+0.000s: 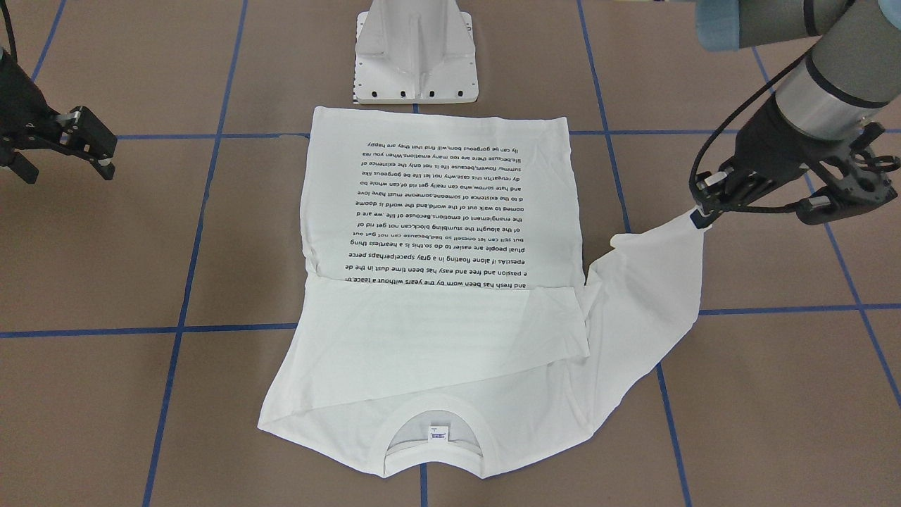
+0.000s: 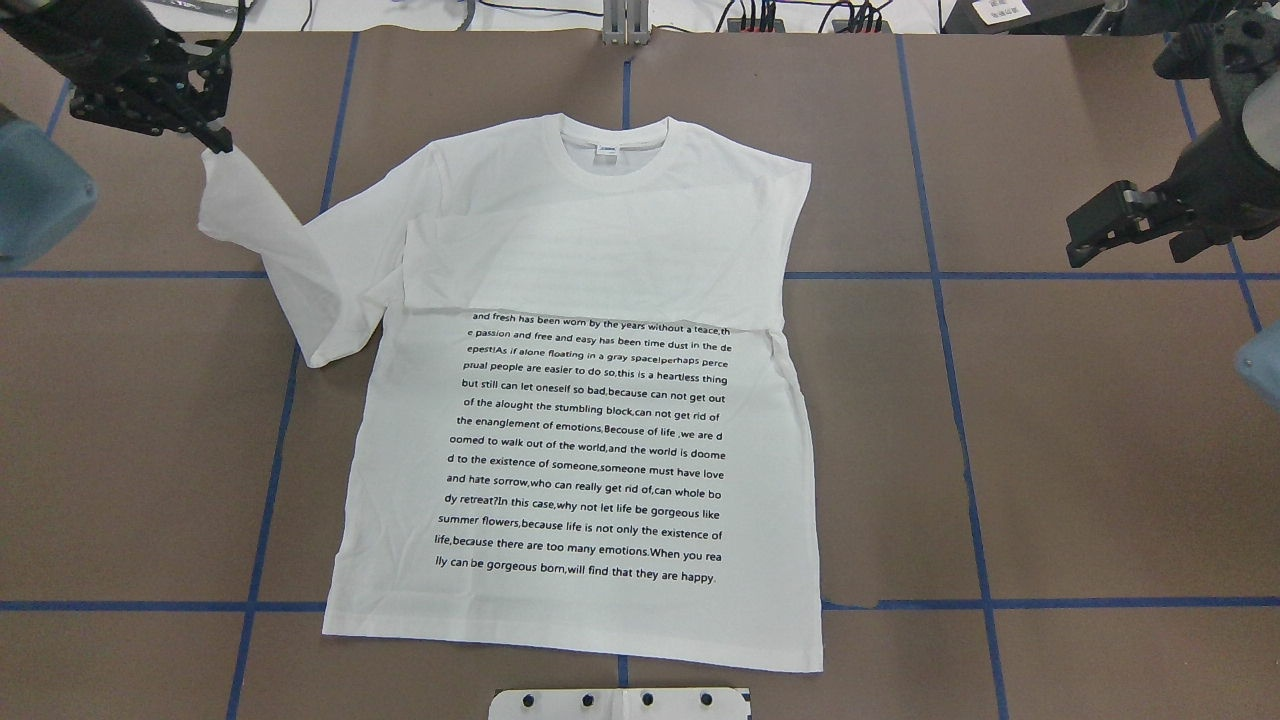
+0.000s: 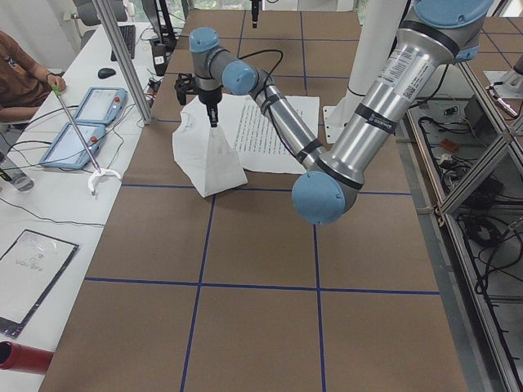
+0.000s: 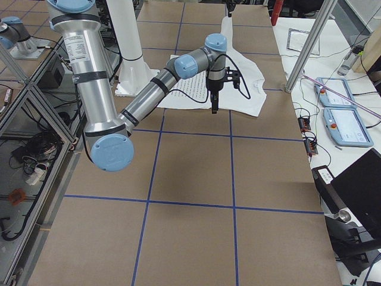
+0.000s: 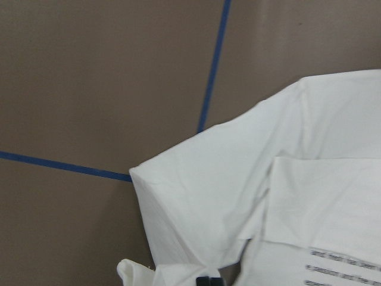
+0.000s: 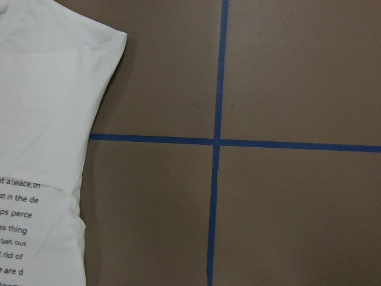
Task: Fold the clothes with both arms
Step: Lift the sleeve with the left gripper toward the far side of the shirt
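Observation:
My left gripper will release the cuff, now held lifted above the table, on the shirt's opposite side edge, at the folded sleeve's armpit (image 1: 309,272).
The white shirt (image 2: 600,230) lies flat and face up on the brown table, its collar (image 2: 615,150) away from the robot and the black text block (image 2: 590,450) showing. One sleeve is folded across the chest. My left gripper (image 2: 218,145) is shut on the cuff of the other sleeve (image 2: 260,240) and holds it lifted above the table; this also shows in the front view (image 1: 700,215) and the left side view (image 3: 212,121). My right gripper (image 2: 1075,243) is open and empty, hovering off the shirt's other side, as the front view (image 1: 67,172) shows.
The white pedestal base (image 1: 415,49) stands at the shirt's hem. Blue tape lines (image 2: 940,275) grid the brown table. In the left side view an operator (image 3: 20,77) sits at a side bench with tablets (image 3: 86,122) and a grabber stick (image 3: 78,131).

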You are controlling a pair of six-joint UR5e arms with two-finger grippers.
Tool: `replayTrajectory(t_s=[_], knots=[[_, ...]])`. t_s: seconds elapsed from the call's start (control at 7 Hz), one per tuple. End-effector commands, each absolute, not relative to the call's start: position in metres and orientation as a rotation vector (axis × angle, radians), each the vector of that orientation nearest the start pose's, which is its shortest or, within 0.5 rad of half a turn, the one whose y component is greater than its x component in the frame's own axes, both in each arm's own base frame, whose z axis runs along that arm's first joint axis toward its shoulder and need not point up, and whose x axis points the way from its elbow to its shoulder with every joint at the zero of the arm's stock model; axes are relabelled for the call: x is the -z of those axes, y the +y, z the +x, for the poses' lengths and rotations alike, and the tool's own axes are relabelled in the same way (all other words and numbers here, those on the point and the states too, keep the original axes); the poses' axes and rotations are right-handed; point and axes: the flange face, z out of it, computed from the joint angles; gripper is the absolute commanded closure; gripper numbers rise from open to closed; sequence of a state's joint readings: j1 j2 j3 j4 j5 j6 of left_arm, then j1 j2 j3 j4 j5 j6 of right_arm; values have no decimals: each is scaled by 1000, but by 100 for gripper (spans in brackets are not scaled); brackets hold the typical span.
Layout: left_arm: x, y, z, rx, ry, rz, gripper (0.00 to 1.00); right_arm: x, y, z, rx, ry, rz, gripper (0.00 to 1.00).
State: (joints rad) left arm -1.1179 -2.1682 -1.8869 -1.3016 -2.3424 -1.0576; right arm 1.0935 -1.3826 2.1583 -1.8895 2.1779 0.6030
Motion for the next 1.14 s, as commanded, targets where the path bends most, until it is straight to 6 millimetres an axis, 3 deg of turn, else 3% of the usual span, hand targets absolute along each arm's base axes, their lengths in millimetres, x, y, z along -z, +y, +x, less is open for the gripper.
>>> replayTrajectory(t_s=[0.0, 0.14, 0.29, 0.57, 0.71, 0.86, 1.0], knots=[[-55, -538, 256, 398, 1141, -235, 100, -357, -461, -135, 21, -716, 63, 0], [-15, -540, 298, 410, 1182, -280, 100, -358, -462, -135, 20, -716, 61, 0], [-23, -556, 343, 425, 1226, -311, 100, -359, -462, -134, 18, -716, 58, 0], [-43, -601, 391, 466, 1256, -309, 100, -361, -464, -134, 14, -714, 56, 0], [-31, -622, 411, 474, 1255, -308, 100, -362, -465, -134, 11, -714, 51, 0], [-26, -631, 441, 501, 1265, -297, 100, -364, -466, -134, 10, -711, 49, 0], [-32, -620, 480, 504, 1283, -294, 100, -364, -466, -135, 11, -711, 47, 0]])
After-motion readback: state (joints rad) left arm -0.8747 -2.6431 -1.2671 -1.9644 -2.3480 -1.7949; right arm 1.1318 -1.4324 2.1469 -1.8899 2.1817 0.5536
